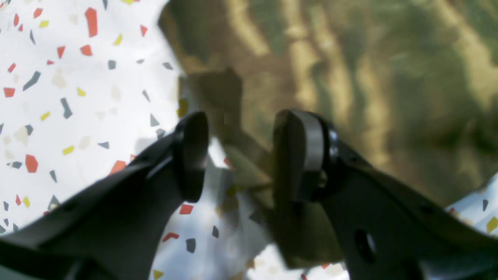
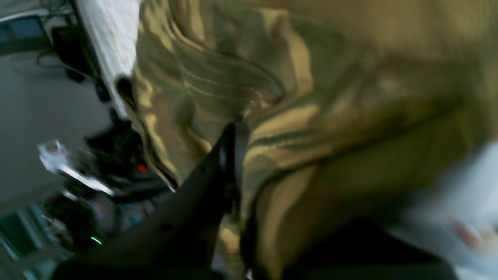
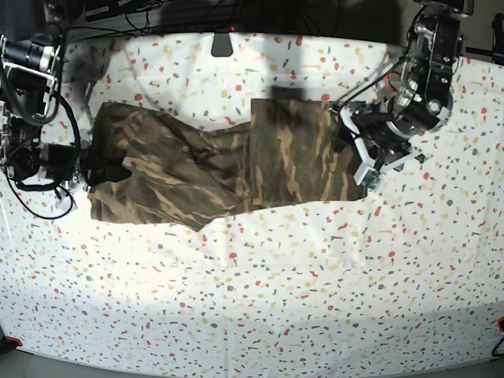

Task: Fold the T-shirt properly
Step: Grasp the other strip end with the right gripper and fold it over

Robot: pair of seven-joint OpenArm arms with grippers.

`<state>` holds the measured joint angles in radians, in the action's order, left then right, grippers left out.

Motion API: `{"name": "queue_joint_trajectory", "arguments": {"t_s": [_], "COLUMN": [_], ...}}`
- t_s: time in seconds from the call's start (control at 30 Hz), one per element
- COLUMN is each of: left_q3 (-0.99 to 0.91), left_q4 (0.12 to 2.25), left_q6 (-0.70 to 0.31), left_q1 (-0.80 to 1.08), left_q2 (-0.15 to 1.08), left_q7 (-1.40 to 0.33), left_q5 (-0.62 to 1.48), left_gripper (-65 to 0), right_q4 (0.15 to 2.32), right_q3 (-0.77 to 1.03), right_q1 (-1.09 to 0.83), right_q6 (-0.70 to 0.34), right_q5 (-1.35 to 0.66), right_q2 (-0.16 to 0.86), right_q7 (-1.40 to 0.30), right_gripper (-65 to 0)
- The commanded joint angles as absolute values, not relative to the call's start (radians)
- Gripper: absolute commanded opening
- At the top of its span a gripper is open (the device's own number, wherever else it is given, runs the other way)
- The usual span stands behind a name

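The robot's right gripper should release the T-shirt's edge over the folded panel's front corner (image 3: 356, 194), close to the left gripper.
The camouflage T-shirt (image 3: 220, 165) lies spread across the back half of the table, with a folded panel on its right part. In the base view my right gripper (image 3: 98, 169) is at the shirt's left edge. Its wrist view shows the jaws shut on a bunched fold of the T-shirt (image 2: 311, 97), with one dark finger (image 2: 233, 155) showing and the other hidden under cloth. My left gripper (image 3: 346, 148) sits at the shirt's right edge. In its wrist view the left gripper (image 1: 241, 155) is open, straddling the edge of the T-shirt (image 1: 350, 77) just above it.
The table (image 3: 276, 299) has a white cover speckled with coloured chips. A small black device (image 3: 222, 43) sits at the back centre. Cables and arm bases crowd the back left corner (image 3: 31, 94). Beyond the table's left edge, equipment (image 2: 116, 163) stands on the floor.
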<state>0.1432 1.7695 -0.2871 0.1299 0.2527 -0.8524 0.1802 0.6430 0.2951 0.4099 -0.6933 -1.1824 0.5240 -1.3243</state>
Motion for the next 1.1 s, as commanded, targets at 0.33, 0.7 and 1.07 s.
{"name": "queue_joint_trajectory", "arguments": {"t_s": [0.33,0.7,1.07], "left_q3": [0.139,0.139,0.138], "left_q4": [1.786,1.787,1.802], "left_q6": [-0.283,-0.249,-0.138], "left_q1": [0.116,0.116,0.052], "left_q2": [0.258,0.258,0.258], "left_q7": [-0.836,-0.836,-0.947], "left_q5": [0.184,0.182,-0.083], "left_gripper": [-33.4,-33.4,-33.4], "right_q4": [0.877,1.146,1.204], "right_q3": [-0.021,-0.138,-0.138], "right_q1": [0.510,0.510,0.510], "right_q6": [-0.698,-0.698,-0.698], "right_q5": [-1.377,-1.374,-1.273], "right_q2": [0.482,0.365,0.139], "right_q7": [-1.315,-1.315,-1.314], "right_gripper": [-65.0,-65.0,-65.0]}}
